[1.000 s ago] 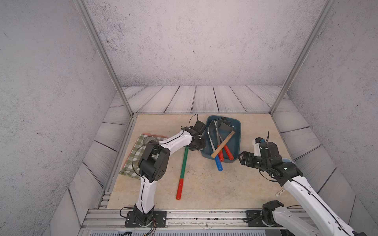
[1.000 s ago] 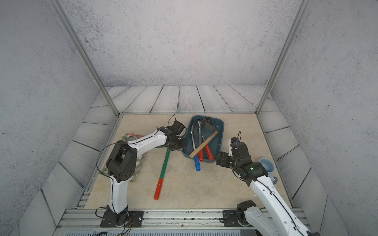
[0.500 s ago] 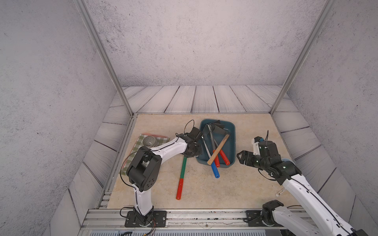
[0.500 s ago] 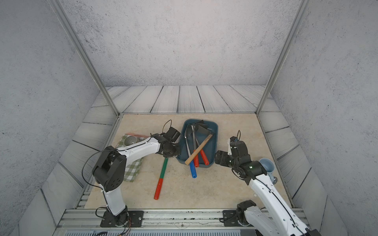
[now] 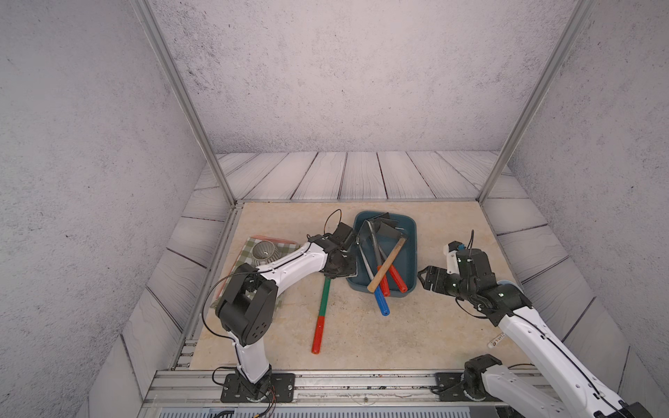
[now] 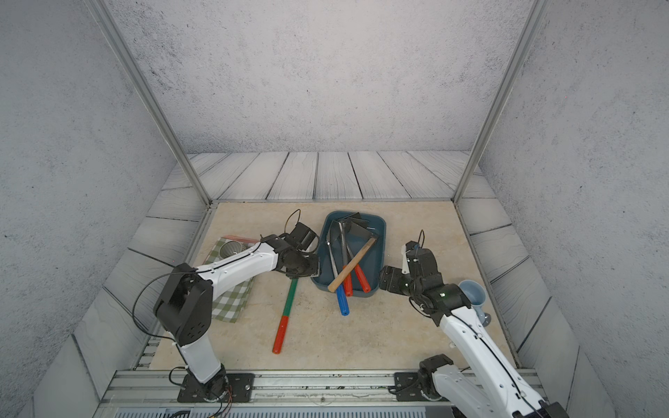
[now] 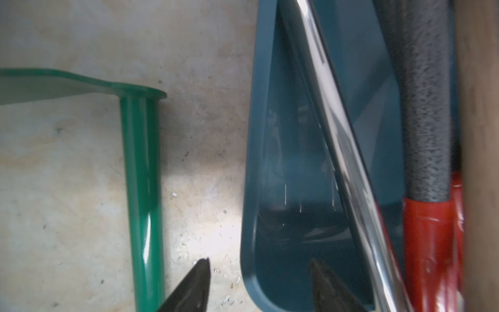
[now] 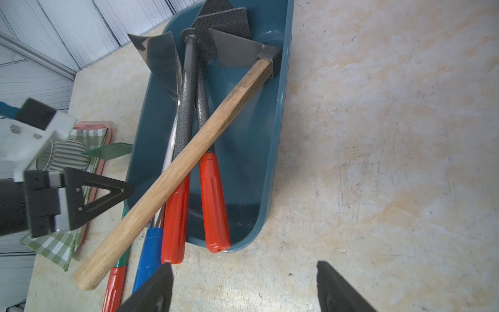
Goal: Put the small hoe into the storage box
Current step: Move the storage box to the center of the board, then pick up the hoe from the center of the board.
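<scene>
My left gripper should grab the green part of the handle [image 5: 324,290] of the green and red tool next to the storage box.
The storage box [image 5: 407,253] [image 6: 380,249] is a teal tub in the middle of the table, seen in both top views. The small hoe [image 5: 387,266] [image 6: 356,258] [image 8: 194,151] has a wooden handle and a grey blade. Its head lies in the box, and its handle crosses the other tools and sticks out over the near rim. My left gripper [image 5: 349,266] [image 7: 259,260] is open astride the box's left rim [image 7: 249,162], one fingertip over the table and one over the inside. My right gripper [image 5: 421,278] [image 8: 243,264] hangs open and empty by the box's near right corner.
Two red-handled tools [image 8: 213,200] and a blue-handled one [image 5: 380,302] also lie in the box. A green and red tool [image 5: 322,307] [image 7: 141,175] lies on the table left of it. A checked cloth [image 6: 231,296] with a ribbed cup [image 5: 264,251] is at the left, a blue cup [image 6: 472,296] at the right.
The box slid left and a little nearer with the left gripper shut on its rim. The left gripper has now opened. The right arm has hardly moved.
</scene>
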`<action>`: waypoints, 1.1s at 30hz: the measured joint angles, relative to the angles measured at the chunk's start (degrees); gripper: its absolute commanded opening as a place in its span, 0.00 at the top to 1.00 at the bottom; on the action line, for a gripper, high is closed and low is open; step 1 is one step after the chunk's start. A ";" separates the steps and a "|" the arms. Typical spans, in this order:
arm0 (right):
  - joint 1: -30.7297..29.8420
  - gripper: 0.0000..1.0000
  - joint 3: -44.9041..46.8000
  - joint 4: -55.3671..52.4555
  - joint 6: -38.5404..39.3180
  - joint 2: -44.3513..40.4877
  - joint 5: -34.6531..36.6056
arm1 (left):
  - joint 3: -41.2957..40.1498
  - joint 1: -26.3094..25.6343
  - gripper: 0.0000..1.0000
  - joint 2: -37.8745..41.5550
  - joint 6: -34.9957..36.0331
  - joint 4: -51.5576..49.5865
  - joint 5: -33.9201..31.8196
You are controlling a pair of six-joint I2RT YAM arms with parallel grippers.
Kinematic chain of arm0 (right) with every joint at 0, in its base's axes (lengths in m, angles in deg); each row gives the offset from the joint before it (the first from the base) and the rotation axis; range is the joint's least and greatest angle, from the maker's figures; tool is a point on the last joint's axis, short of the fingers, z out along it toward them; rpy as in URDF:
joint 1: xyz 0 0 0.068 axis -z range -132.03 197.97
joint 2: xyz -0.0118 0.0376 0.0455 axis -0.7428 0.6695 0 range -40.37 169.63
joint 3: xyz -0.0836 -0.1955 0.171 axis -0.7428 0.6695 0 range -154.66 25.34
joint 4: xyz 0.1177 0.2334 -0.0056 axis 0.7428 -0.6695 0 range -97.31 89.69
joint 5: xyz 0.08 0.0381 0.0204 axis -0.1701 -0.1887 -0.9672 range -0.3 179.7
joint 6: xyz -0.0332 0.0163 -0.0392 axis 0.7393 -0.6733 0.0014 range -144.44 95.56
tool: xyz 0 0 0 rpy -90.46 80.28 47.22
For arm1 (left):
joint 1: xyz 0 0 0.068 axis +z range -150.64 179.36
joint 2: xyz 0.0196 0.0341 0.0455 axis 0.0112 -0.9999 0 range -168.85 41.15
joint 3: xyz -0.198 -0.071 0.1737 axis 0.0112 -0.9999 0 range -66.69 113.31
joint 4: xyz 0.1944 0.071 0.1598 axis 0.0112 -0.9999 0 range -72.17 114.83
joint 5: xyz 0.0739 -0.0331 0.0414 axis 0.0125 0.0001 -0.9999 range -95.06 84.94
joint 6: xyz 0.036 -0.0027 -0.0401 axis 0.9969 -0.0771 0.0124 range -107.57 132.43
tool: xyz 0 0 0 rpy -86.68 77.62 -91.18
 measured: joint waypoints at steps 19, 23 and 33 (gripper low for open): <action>0.00 0.16 0.00 0.83 0.02 1.77 -1.92 | -6.32 6.19 0.43 9.09 10.84 -12.24 0.11; 0.00 0.16 0.00 0.83 0.07 1.88 -2.03 | -8.57 7.39 0.43 7.08 11.30 -11.54 1.22; 0.00 0.16 0.00 0.79 0.24 1.88 -2.05 | -8.68 7.56 0.45 0.83 12.57 -7.63 1.92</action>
